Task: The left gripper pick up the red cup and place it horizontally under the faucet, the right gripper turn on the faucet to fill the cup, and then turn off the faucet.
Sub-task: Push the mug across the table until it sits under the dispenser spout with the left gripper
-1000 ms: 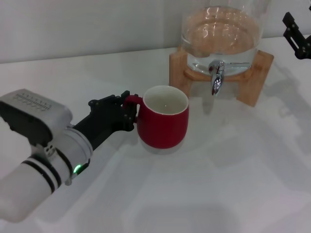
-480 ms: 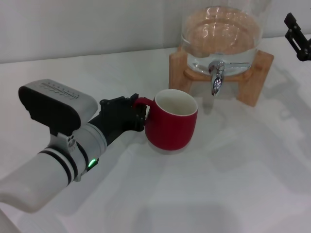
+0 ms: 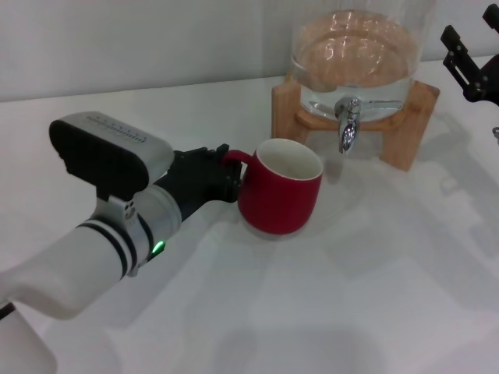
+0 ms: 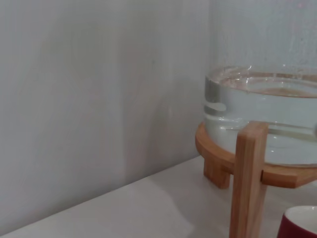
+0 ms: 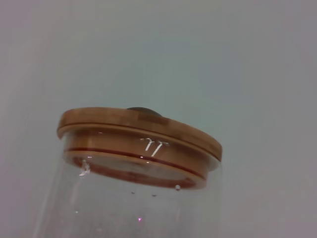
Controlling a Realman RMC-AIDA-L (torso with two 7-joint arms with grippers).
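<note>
My left gripper is going to set the red cup free on the table just before the wooden stand's leg [image 3: 309,224], close to the faucet.
The red cup [image 3: 281,188] is held tilted just above the white table, in front and to the left of the faucet [image 3: 348,123]. My left gripper [image 3: 228,173] is shut on the cup's loop handle. A sliver of the cup's rim shows in the left wrist view [image 4: 302,223]. The chrome faucet hangs from the clear glass dispenser [image 3: 359,54] on its wooden stand [image 3: 405,125]. My right gripper [image 3: 468,66] is at the far right edge, beside the dispenser and apart from the faucet.
The white table [image 3: 351,296] spreads in front of the dispenser. A grey wall [image 3: 140,39] stands behind. The right wrist view shows the dispenser's wooden lid [image 5: 138,129] from below. The left wrist view shows the stand's leg [image 4: 247,178].
My left arm has pushed forward and right, carrying the cup closer to the faucet. My right gripper has shifted slightly at the frame's edge.
</note>
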